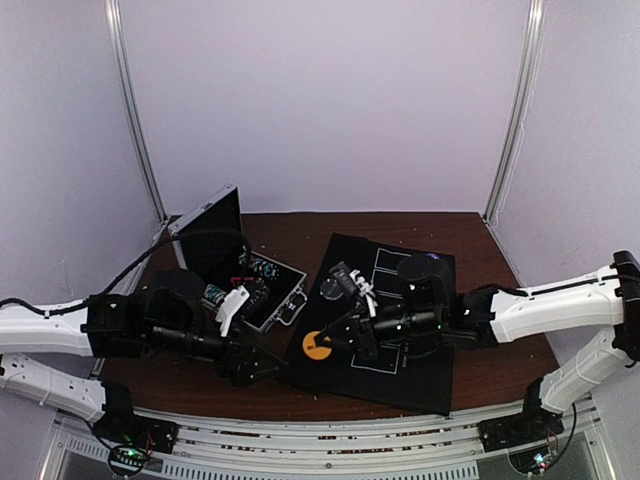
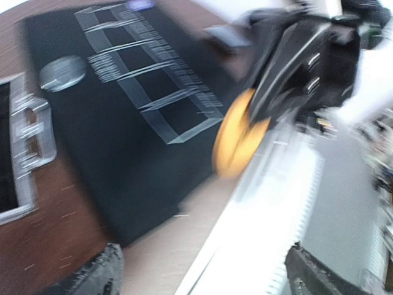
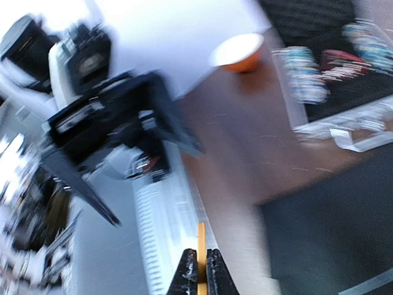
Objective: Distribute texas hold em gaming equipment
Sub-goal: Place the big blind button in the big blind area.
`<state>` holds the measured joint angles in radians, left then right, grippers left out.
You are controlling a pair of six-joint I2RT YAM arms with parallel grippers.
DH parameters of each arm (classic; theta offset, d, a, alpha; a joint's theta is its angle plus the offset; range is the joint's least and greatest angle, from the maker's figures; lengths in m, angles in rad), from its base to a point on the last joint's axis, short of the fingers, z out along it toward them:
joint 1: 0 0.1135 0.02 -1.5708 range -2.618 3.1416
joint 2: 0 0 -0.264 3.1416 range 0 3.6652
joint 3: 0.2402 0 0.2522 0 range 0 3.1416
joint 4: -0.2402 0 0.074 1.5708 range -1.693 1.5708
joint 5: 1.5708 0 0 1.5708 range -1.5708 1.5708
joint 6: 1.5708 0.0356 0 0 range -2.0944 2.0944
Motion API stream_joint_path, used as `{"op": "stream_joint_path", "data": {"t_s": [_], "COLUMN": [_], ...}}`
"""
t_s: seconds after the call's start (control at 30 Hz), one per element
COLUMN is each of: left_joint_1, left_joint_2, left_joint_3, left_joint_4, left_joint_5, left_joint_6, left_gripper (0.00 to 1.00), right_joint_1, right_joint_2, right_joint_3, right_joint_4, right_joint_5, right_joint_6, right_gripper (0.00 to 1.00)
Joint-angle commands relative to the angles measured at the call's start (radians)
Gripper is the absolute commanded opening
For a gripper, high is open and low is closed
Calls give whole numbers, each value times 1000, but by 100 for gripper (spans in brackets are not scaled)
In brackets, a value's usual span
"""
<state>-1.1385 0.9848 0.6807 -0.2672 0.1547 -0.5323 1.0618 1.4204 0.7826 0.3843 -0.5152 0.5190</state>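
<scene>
The orange button disc will go between the nearest white box and the mat corner [image 1: 429, 371] by the rail, where my right gripper will set it down.
An orange button disc [image 1: 317, 346] sits over the near left corner of the black mat [image 1: 400, 330], pinched edge-on in my right gripper [image 1: 328, 342]. In the right wrist view the jaws of that gripper [image 3: 201, 278] are shut on the thin orange disc [image 3: 201, 243]. My left gripper [image 1: 262, 366] is just left of the disc, over the wood, open and empty. The blurred left wrist view shows the orange disc [image 2: 236, 140] ahead, with the left fingers [image 2: 98, 276] spread wide at the bottom corners. Poker chips [image 1: 262, 272] lie in the open silver case [image 1: 282, 300].
The case lid [image 1: 210, 235] stands up at the back left. A grey round disc [image 2: 63, 72] lies on the mat near white printed boxes [image 2: 147, 80]. An orange-and-white bowl [image 3: 239, 52] stands on the wooden table. The white rail [image 1: 330, 440] runs along the near edge.
</scene>
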Motion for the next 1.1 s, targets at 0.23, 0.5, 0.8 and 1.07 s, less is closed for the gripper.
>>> {"op": "stream_joint_path", "data": {"t_s": [0.23, 0.5, 0.8, 1.07], "left_joint_1": [310, 415, 455, 460], "left_joint_2": [88, 124, 146, 164], "left_joint_3": [71, 129, 143, 160], "left_joint_4": [-225, -262, -260, -253], "left_joint_5": [-136, -150, -158, -157], "left_joint_6": [108, 165, 192, 209], "left_gripper": [98, 98, 98, 98], "right_joint_1": [-473, -560, -565, -563], "right_joint_2": [-259, -266, -229, -245], "right_joint_3": [-220, -317, -331, -237], "right_joint_4": [-589, -725, -729, -864], "right_joint_5": [71, -51, -37, 182], "right_joint_6": [45, 10, 38, 50], "right_gripper": [0, 0, 3, 37]}}
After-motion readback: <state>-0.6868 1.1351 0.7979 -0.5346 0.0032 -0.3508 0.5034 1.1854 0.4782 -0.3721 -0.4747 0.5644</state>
